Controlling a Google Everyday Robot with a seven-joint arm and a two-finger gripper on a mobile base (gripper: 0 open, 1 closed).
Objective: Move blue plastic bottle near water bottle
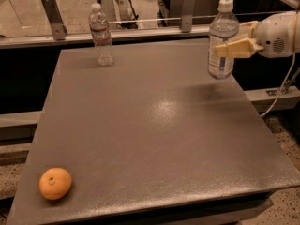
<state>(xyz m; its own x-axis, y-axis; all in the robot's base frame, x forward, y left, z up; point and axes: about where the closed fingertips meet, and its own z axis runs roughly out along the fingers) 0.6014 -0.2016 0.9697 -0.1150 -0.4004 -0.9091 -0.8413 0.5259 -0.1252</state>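
The robot's gripper should release the blue plastic bottle on the grey table point(130, 63) close beside the water bottle, on the side toward the gripper.
The blue plastic bottle point(221, 41), wide, bluish, with a white cap and a big pale label, stands upright at the table's far right. My gripper point(229, 47) comes in from the right and is shut on its middle, holding it slightly above the tabletop. The water bottle point(101, 34), slim, ribbed, with a reddish label band and white cap, stands upright at the far left of the table, well apart from the gripper.
An orange point(55, 183) lies at the near left corner of the grey table point(154, 135). A rail with metal brackets point(52, 15) runs behind the table. A cable point(281, 90) hangs at the right beside the table edge.
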